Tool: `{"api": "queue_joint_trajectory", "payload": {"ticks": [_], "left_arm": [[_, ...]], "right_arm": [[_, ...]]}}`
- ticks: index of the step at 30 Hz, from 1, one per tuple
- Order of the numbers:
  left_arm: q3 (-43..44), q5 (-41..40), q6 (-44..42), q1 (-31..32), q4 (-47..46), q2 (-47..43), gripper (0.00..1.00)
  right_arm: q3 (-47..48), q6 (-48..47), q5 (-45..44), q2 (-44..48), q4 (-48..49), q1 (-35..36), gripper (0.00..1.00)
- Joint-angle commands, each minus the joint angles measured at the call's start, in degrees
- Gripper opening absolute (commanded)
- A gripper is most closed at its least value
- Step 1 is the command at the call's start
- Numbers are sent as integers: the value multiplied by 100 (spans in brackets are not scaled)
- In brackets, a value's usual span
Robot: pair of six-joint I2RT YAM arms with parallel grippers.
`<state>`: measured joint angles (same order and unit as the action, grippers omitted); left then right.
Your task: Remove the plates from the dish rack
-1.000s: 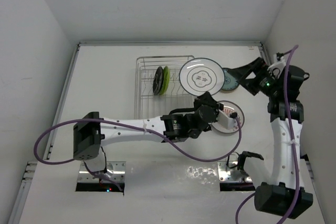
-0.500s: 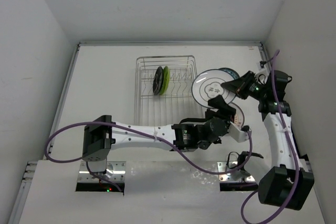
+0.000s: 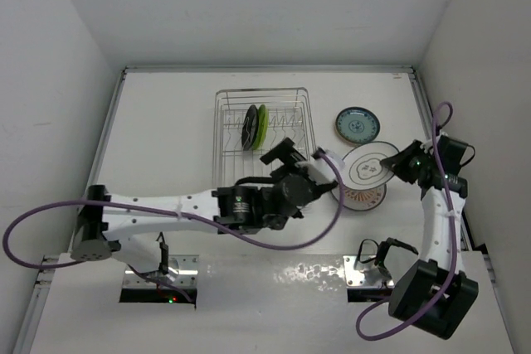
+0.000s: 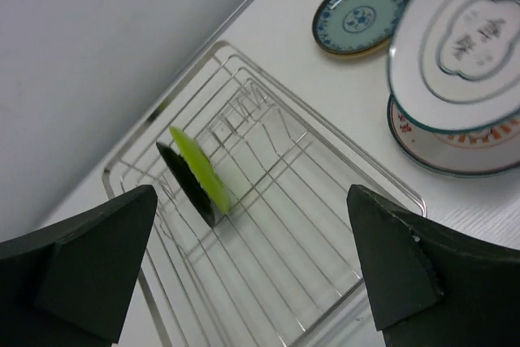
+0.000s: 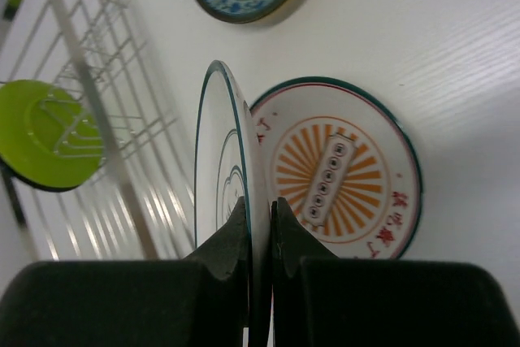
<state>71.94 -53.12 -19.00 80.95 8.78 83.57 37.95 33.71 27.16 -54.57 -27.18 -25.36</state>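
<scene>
My left gripper is to go next to the dark plate beside the lime green plate and close on the dark plate's top rim (image 3: pixel 252 125) (image 4: pixel 185 181).
The dish rack (image 3: pixel 261 134) (image 4: pixel 284 201) holds a lime green plate (image 3: pixel 262 125) (image 4: pixel 199 170) upright beside a dark plate (image 3: pixel 249 128) (image 4: pixel 185 188). My left gripper (image 3: pixel 299 155) (image 4: pixel 252 282) hangs open over the rack's near right corner, with nothing between its fingers (image 4: pixel 89 266). My right gripper (image 3: pixel 398 163) (image 5: pixel 258 217) is shut on the rim of a pale patterned plate (image 3: pixel 369 163) (image 5: pixel 223 176), held tilted over the white plate with red marks (image 3: pixel 361 196) (image 5: pixel 341 172) on the table. A blue-centred plate (image 3: pixel 358 124) (image 4: pixel 361 14) lies flat behind them.
The rack's upright tines (image 4: pixel 244 115) stand along its far side. White walls close the table (image 3: pixel 166 122) at the back and on both sides. The right arm (image 3: pixel 436 221) stands close to the right wall.
My left gripper opened and drew back left from the red-marked plate to the rack. My right gripper shut on the pale plate and carried it down over the red-marked plate.
</scene>
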Motion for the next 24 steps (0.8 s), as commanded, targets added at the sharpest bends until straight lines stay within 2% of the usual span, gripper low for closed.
{"api": "queue_joint_trajectory", "payload": {"ticks": [1,3,8,11,13,14,16,17,18,24], "left_arm": [[363,-305,2494,-490,1352,-508,100],[435,141,3241,-1035,1862,-631,100],[154,363,3622,-1650,1856,-1000,100],[22,837,3825,-2029,1812,-1009,100],[-83,978,3948,-2248,1733,-1001,100],[-180,1188,4070,-2346,1637,-1001,100],[-268,1321,4229,-2608,1566,-966,100],[-321,1487,4369,-2697,1496,-939,100],[-330,1567,4431,-2785,1452,-887,100],[-286,2324,4739,-3463,1082,-561,100]], "right_arm": [[-139,-567,-676,183,-68,5,0],[-392,-550,-703,192,54,5,4],[-789,-585,-562,43,275,93,9],[-860,-673,-571,-107,301,225,12],[-851,-717,-694,-177,275,417,37],[-808,-717,-981,-177,257,514,60],[-729,-726,-1404,-230,134,909,86],[-615,-735,-1615,-256,82,1041,95],[-562,-735,-1965,-300,20,1260,99],[80,-796,-2610,-1056,-234,1780,99]]}}
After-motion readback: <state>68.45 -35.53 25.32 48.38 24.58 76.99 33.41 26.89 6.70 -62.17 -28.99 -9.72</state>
